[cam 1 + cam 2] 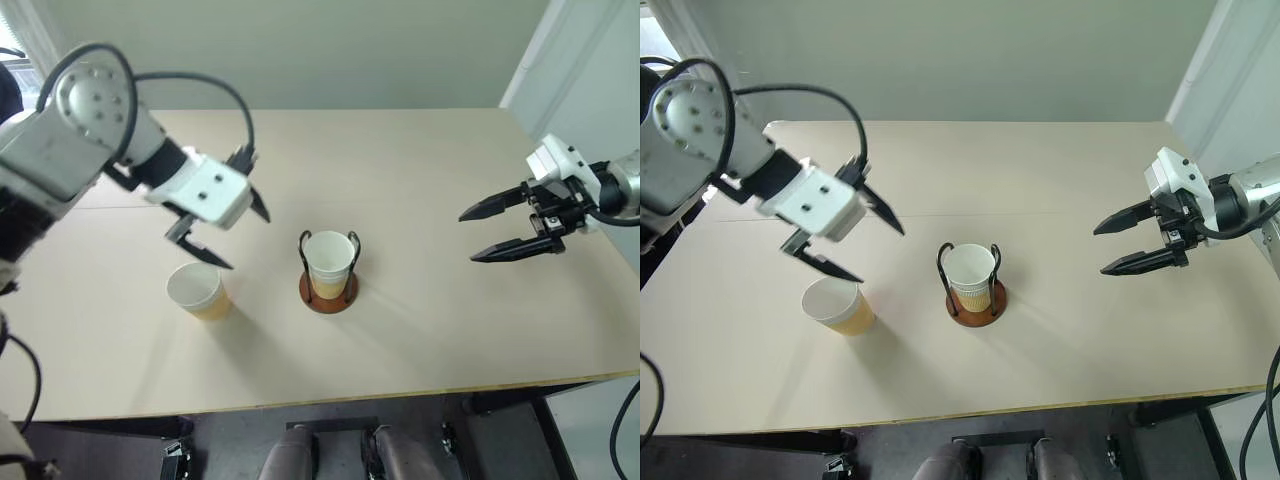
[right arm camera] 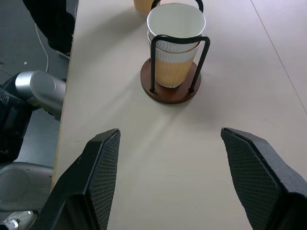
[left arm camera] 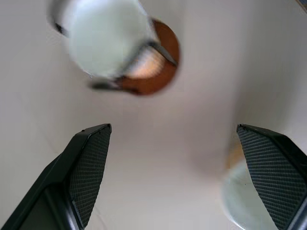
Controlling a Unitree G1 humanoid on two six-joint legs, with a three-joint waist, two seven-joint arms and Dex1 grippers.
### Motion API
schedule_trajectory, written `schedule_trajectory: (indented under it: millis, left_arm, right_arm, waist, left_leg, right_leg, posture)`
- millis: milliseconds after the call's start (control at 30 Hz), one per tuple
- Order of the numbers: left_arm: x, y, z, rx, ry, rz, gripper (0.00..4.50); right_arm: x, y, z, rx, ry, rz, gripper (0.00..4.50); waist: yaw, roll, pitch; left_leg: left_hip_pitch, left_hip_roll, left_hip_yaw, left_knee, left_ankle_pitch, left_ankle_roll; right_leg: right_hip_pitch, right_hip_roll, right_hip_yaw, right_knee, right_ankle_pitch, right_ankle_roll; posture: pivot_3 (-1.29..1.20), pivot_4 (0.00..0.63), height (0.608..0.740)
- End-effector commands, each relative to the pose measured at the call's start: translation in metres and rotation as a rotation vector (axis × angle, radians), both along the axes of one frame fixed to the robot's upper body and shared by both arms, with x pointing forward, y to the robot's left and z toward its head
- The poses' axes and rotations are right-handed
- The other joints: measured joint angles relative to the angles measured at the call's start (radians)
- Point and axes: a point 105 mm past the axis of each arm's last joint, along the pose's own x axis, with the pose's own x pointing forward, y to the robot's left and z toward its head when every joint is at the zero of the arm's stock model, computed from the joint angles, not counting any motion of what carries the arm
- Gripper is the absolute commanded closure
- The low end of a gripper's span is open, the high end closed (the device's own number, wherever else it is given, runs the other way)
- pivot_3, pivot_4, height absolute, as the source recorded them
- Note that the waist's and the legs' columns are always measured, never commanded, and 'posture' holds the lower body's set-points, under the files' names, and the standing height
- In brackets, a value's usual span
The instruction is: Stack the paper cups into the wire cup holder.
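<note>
A loose paper cup stands apart from the wire cup holder. My left gripper goes there next and closes on that cup's near-side rim point(image 1: 205, 305).
The wire cup holder point(image 1: 322, 303) stands mid-table on its reddish-brown disc. Two nested paper cups point(image 2: 175, 62) sit upright inside its black wire loops. A third paper cup point(image 1: 197, 290) stands upright on the table to the left of the holder, apart from it. My left gripper point(image 1: 245, 240) hangs open and empty above the table, between the loose cup and the holder, pointing steeply down. In the left wrist view the holder point(image 3: 158, 76) and the loose cup point(image 3: 242, 203) both lie below its fingers. My right gripper point(image 1: 468, 237) hovers open and empty to the right of the holder, aimed at it.
The beige table point(image 1: 450, 330) has a front edge close to me and a right edge under the right arm. A pale wall runs behind the table. A black cable loops over the left arm.
</note>
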Motion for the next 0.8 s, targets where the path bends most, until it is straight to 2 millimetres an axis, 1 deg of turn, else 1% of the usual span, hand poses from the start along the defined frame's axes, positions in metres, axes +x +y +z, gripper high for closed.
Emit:
schedule_trajectory:
  millis: [33, 133, 200, 400, 500, 667, 800]
  left_arm:
    - [-0.014, 0.005, 0.0, 0.084, -0.01, -0.028, 0.03]
    - [-0.026, 0.009, -0.009, 0.105, 0.042, -0.012, 0.03]
    - [-0.03, 0.012, -0.012, 0.114, 0.06, 0.007, 0.03]
    - [-0.027, 0.024, -0.018, 0.163, 0.064, 0.048, 0.03]
    - [-0.025, 0.028, -0.02, 0.191, 0.057, 0.057, 0.03]
    - [-0.02, 0.043, -0.022, 0.259, 0.014, 0.088, 0.03]
    - [-0.021, 0.053, -0.025, 0.291, 0.004, 0.111, 0.03]
  right_arm:
    - [-0.004, 0.005, 0.018, 0.019, -0.077, 0.048, 1.12]
    - [-0.008, 0.014, 0.025, 0.053, -0.098, 0.104, 1.12]
    - [-0.011, 0.018, 0.028, 0.079, -0.105, 0.135, 1.12]
    - [-0.016, 0.027, 0.035, 0.134, -0.119, 0.19, 1.12]
    - [-0.014, 0.026, 0.034, 0.129, -0.119, 0.183, 1.12]
    - [-0.01, 0.024, 0.033, 0.119, -0.115, 0.168, 1.12]
    - [-0.008, 0.025, 0.031, 0.114, -0.111, 0.166, 1.12]
  waist:
    - [0.003, 0.0, 0.0]
    - [-0.001, 0.0, 0.0]
    - [-0.003, 0.0, 0.0]
    - [-0.004, 0.0, 0.0]
    - [-0.004, 0.0, 0.0]
    - [-0.004, 0.0, 0.0]
    - [-0.006, 0.0, 0.0]
  left_leg:
    - [0.0, 0.0, 0.0, 0.0, 0.0, 0.001]
    - [0.0, 0.0, 0.0, 0.0, -0.001, 0.001]
    - [0.001, 0.0, 0.0, -0.001, 0.0, 0.0]
    - [0.002, 0.0, 0.0, -0.002, 0.001, -0.001]
    - [0.002, 0.0, 0.0, -0.001, 0.001, -0.001]
    - [0.001, 0.0, 0.0, -0.002, 0.001, -0.001]
    - [0.001, 0.0, 0.0, -0.003, 0.0, -0.002]
  right_leg:
    - [0.0, 0.0, 0.0, 0.0, 0.0, 0.0]
    - [0.0, 0.0, 0.0, 0.0, 0.001, -0.002]
    - [0.0, 0.0, 0.0, 0.001, 0.001, -0.003]
    - [-0.001, 0.0, 0.0, 0.004, 0.002, -0.006]
    - [-0.002, 0.0, 0.0, 0.003, 0.002, -0.007]
    - [-0.002, 0.0, 0.0, 0.003, 0.003, -0.007]
    - [-0.003, 0.0, 0.0, 0.003, 0.002, -0.008]
  posture:
    - [0.0, 0.15, 0.74]
    - [0.0, 0.15, 0.74]
    - [0.0, 0.15, 0.74]
    - [0.0, 0.15, 0.74]
    - [0.0, 0.15, 0.74]
    - [0.0, 0.15, 0.74]
    - [0.0, 0.15, 0.74]
